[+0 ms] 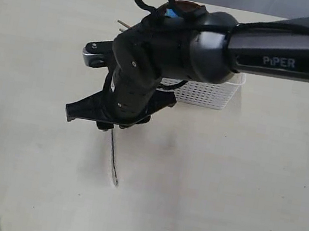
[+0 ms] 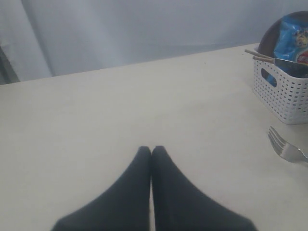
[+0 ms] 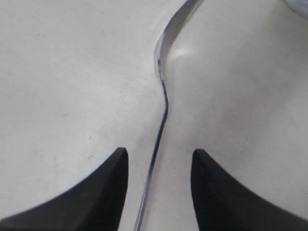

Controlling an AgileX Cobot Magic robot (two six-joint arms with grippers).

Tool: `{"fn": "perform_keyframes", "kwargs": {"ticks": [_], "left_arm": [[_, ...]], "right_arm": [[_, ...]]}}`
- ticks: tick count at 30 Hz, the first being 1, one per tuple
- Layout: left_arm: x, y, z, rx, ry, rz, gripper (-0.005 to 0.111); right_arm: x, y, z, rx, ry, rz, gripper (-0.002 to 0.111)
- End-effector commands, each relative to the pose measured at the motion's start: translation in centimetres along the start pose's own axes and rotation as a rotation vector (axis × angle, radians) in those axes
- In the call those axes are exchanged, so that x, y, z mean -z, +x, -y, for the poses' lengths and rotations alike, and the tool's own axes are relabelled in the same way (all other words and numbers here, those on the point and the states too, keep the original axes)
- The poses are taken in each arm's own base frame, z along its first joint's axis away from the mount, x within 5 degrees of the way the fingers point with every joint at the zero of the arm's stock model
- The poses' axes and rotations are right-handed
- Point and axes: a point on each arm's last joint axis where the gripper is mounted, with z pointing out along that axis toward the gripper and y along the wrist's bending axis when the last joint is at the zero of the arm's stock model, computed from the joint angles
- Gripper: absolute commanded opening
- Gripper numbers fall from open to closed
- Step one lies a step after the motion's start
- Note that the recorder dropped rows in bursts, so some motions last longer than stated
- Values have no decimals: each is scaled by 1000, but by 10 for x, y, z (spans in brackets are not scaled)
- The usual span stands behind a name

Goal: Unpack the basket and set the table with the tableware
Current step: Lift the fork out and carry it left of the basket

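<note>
The fork's head is on edge; I'll lay it flat under my right gripper, then take its neck point(image 3: 166, 98) before setting it.
A steel fork point(image 1: 113, 161) lies on the pale table point(image 1: 236, 194), in front of the white basket point(image 1: 217, 94). My right gripper point(image 1: 108, 124) reaches across the middle and stands over the fork's far end. In the right wrist view the right gripper point(image 3: 159, 154) is open, and the fork's thin handle point(image 3: 161, 120) runs between the fingers, touching neither. My left gripper point(image 2: 151, 150) is shut on nothing, high over bare table. From there the fork's tines point(image 2: 283, 146) show beside the basket point(image 2: 284, 96), which holds wooden chopsticks point(image 2: 260, 55) and a reddish-brown plate point(image 2: 268, 41).
A blue chip bag point(image 2: 294, 33) stands in the basket against the plate. The right arm point(image 1: 260, 50) hides most of the basket and its contents in the exterior view. A grey wall point(image 2: 144, 33) backs the table's far edge.
</note>
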Motion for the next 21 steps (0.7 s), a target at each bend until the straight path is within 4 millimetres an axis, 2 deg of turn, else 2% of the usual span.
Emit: {"fn": "perform_keyframes", "kwargs": {"ticks": [1,11,19,21], "left_arm": [[0,0,0,3,-2,8,0],[0,0,0,3,-2,8,0],[0,0,0,3,-2,8,0],[0,0,0,3,-2,8,0]], "right_arm": [[3,-2,-2,24,9,-16,41],[1,0,-3,10,-9,-26,41],[-25,8,-4,22,15,-98,41],[-28,10,-5,50,25,-104,35]]}}
